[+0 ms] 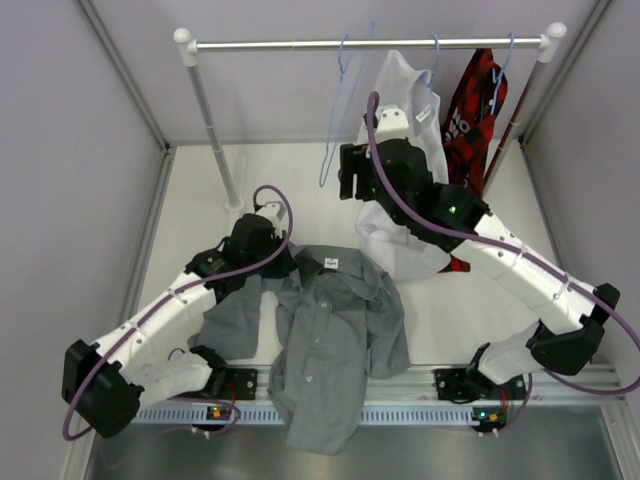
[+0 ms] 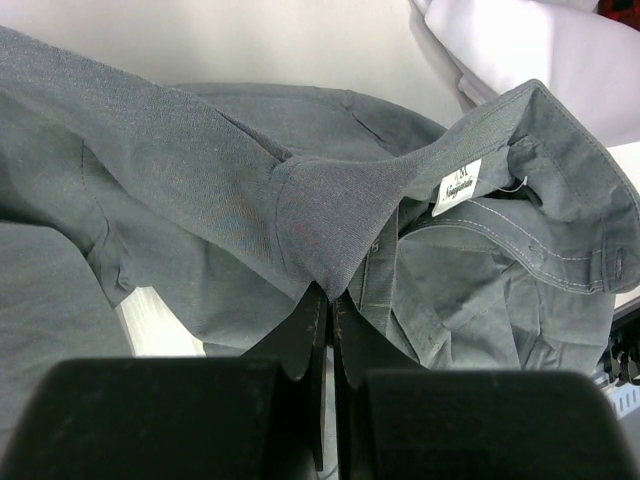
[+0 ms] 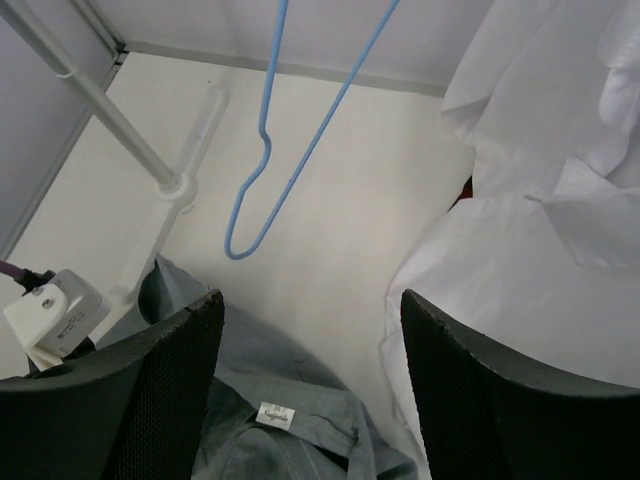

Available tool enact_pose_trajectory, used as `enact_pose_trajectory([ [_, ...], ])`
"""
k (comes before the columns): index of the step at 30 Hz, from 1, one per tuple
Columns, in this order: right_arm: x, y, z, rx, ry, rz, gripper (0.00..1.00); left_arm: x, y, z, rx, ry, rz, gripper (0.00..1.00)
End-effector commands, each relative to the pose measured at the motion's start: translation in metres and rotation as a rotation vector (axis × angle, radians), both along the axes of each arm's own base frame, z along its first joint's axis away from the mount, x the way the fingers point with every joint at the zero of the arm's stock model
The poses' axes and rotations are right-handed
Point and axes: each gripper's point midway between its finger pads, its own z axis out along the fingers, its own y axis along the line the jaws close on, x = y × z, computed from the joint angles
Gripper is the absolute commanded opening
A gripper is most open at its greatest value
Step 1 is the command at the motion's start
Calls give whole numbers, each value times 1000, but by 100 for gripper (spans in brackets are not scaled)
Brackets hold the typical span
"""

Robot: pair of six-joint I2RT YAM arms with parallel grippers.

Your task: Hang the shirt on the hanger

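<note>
The empty light-blue hanger has a near-side sloping arm (image 1: pixel 330 140) (image 3: pixel 253 170), which my right gripper should close on next, between the hanger's hook and its lower end.
The grey shirt (image 1: pixel 335 330) lies spread on the table between the arms, collar and label towards the back, its hem hanging over the front edge. My left gripper (image 1: pixel 275 262) is shut on a fold of its left shoulder, next to the collar; in the left wrist view the fabric (image 2: pixel 200 180) is pinched at the gripper's (image 2: pixel 330 295) tips. The light-blue hanger (image 1: pixel 333 130) hangs empty from the rail. My right gripper (image 1: pixel 350 175) is open and empty, just right of it and above the shirt's collar. In the right wrist view the hanger (image 3: pixel 290 150) hangs beyond the gripper (image 3: pixel 310 297), with the shirt (image 3: pixel 290 440) below.
A white shirt (image 1: pixel 405 90) and a red-and-black shirt (image 1: pixel 475 105) hang on blue hangers from the rail (image 1: pixel 270 44). The white shirt (image 3: pixel 540 250) drapes close to my right gripper's right side. The rack's left post (image 1: pixel 215 130) stands behind my left arm.
</note>
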Motion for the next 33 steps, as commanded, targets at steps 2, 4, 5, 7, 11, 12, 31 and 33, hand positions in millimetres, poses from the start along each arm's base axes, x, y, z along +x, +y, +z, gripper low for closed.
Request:
enact_pose_trajectory([
  [2, 10, -9, 29, 40, -46, -43, 70, -2, 2, 4, -13, -21, 3, 0],
  [4, 16, -2, 34, 34, -57, -39, 72, -2, 3, 3, -10, -23, 2, 0],
  [5, 18, 1, 36, 25, -66, -32, 72, -3, 3, 3, -9, -22, 1, 0],
  [7, 25, 8, 43, 22, -79, -30, 74, -3, 4, 0, -5, -18, -1, 0],
  [11, 34, 16, 60, 50, -104, -30, 79, -5, 4, -4, -2, -8, -3, 0],
  [12, 38, 20, 56, 44, -98, -31, 79, -5, 4, -3, -7, -7, -3, 0],
  [31, 71, 49, 61, 80, -117, -29, 79, -10, 4, -7, -16, 5, -4, 0],
  [33, 72, 50, 63, 96, -119, -25, 79, -9, 4, -7, -15, 7, -1, 0],
])
